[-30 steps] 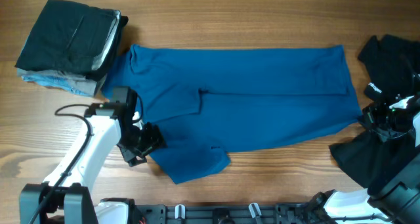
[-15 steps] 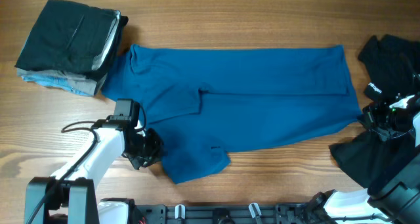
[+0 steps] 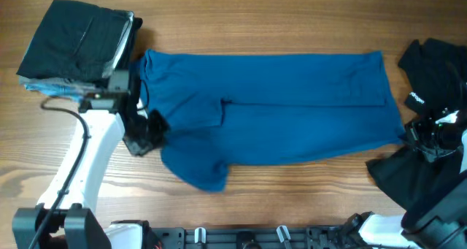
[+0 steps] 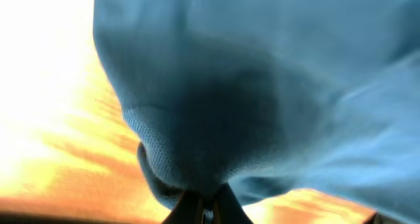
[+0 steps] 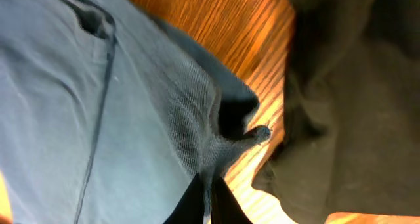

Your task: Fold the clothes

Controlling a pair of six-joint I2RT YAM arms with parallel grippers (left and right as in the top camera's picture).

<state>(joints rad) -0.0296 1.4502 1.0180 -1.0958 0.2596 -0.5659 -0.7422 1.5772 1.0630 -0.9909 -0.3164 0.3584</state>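
My left gripper needs to release the blue polo shirt's sleeve edge on the shirt's end [image 3: 176,107] close to the folded stack.
A blue polo shirt [image 3: 277,110] lies spread lengthwise across the wooden table, folded along its length. My left gripper [image 3: 155,126] is shut on the shirt's left sleeve edge; in the left wrist view the blue knit [image 4: 216,106] bunches over the closed fingertips [image 4: 205,207]. My right gripper [image 3: 408,134] is shut on the shirt's lower right corner; the right wrist view shows the pinched hem [image 5: 216,145] between dark fingertips [image 5: 209,198]. A black garment [image 3: 430,74] with a small white logo lies at the far right.
A stack of folded clothes [image 3: 76,52], black on top with grey and light blue under it, sits at the back left corner. More black fabric [image 3: 408,179] lies at the front right by my right arm. The table's front edge carries a fixture rail [image 3: 241,238].
My left gripper closed on the sleeve and carried it up and left, pulling the lower left flap of the shirt inward. The right arm stayed put.
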